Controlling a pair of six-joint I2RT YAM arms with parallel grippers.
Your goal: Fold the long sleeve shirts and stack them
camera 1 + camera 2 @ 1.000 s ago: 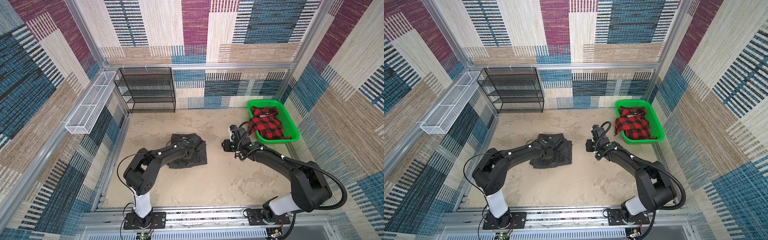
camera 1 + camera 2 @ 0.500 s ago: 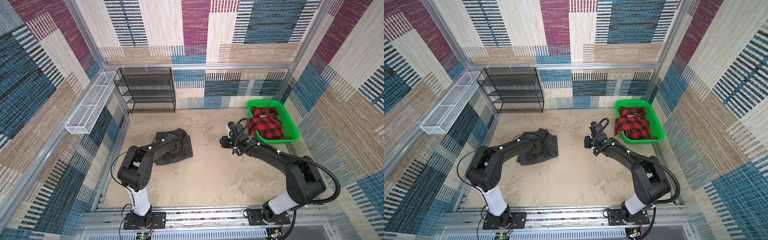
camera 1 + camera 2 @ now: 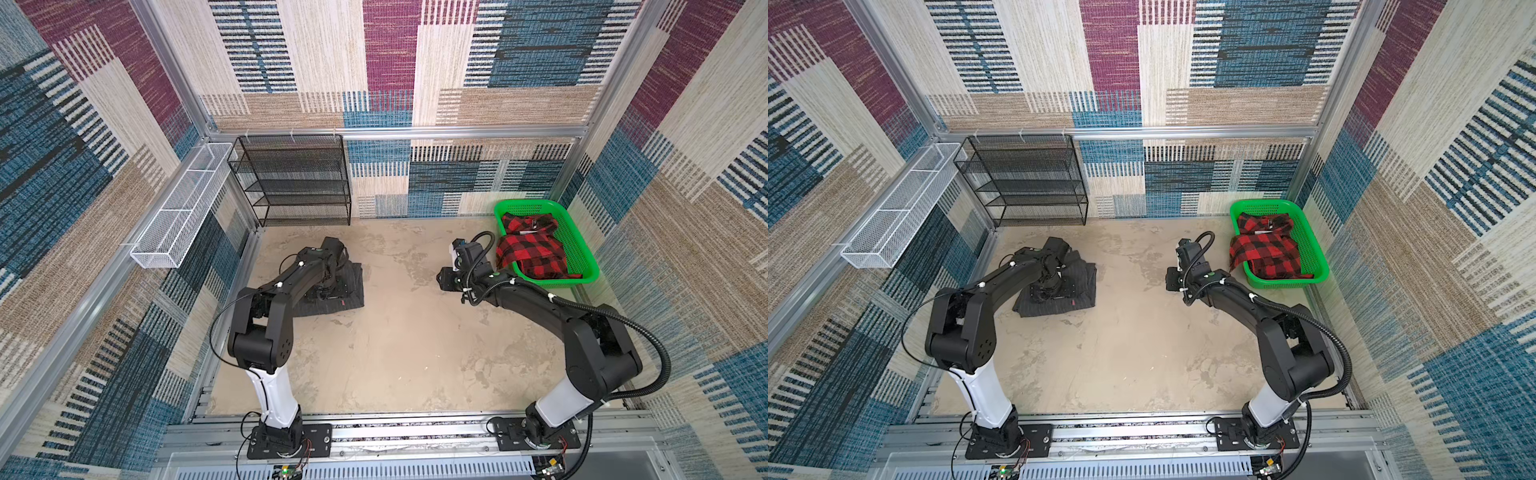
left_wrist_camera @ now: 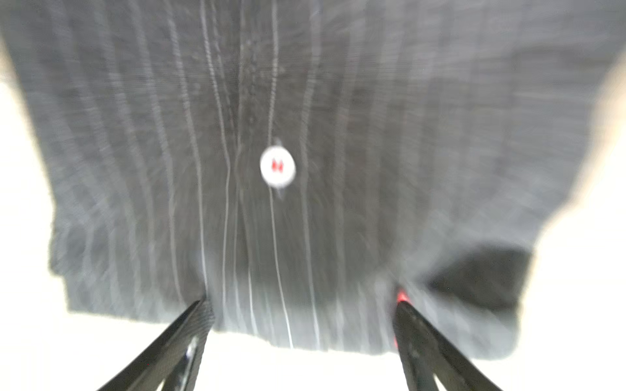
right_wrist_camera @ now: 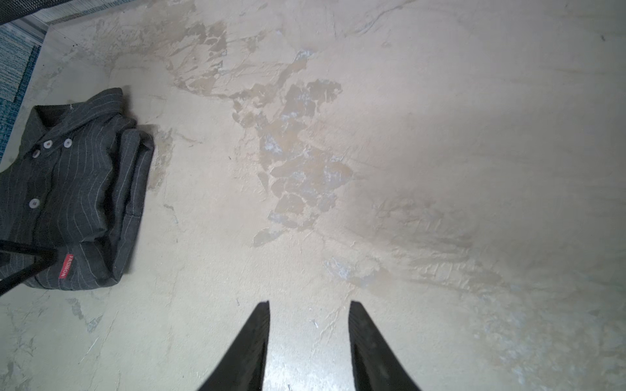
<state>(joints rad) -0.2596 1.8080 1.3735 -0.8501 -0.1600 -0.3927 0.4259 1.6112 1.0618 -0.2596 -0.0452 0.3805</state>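
I need to use my left gripper to move the folded charcoal shirt by its edge (image 3: pixel 359 284) facing the green basket toward the wall, because the shirt sticks out into the open floor.
The dark charcoal pinstriped shirt (image 3: pixel 351 291) (image 3: pixel 1081 286) lies folded on the floor at the left, its collar and pale buttons showing in the right wrist view (image 5: pixel 74 189). My left gripper (image 3: pixel 328 296) (image 4: pixel 302 301) stands open on it. Its wide-spread fingertips (image 4: pixel 201 309) rest on the shirt's near edge, one beside a red label. The red-and-black checked shirt (image 3: pixel 532 255) (image 3: pixel 1264 251) lies crumpled in the green basket (image 3: pixel 528 203). My right gripper (image 3: pixel 444 281) (image 5: pixel 310 321) is open over bare floor, left of the basket, with nothing between its fingers.
A black mesh shelf rack (image 3: pixel 295 178) stands against the back wall. A white wire basket (image 3: pixel 178 212) hangs on the left wall. The beige floor (image 3: pixel 407 332) stretches between the two arms.
The left gripper has dragged the dark shirt leftwards across the floor, away from the middle. The right gripper has shifted only slightly.
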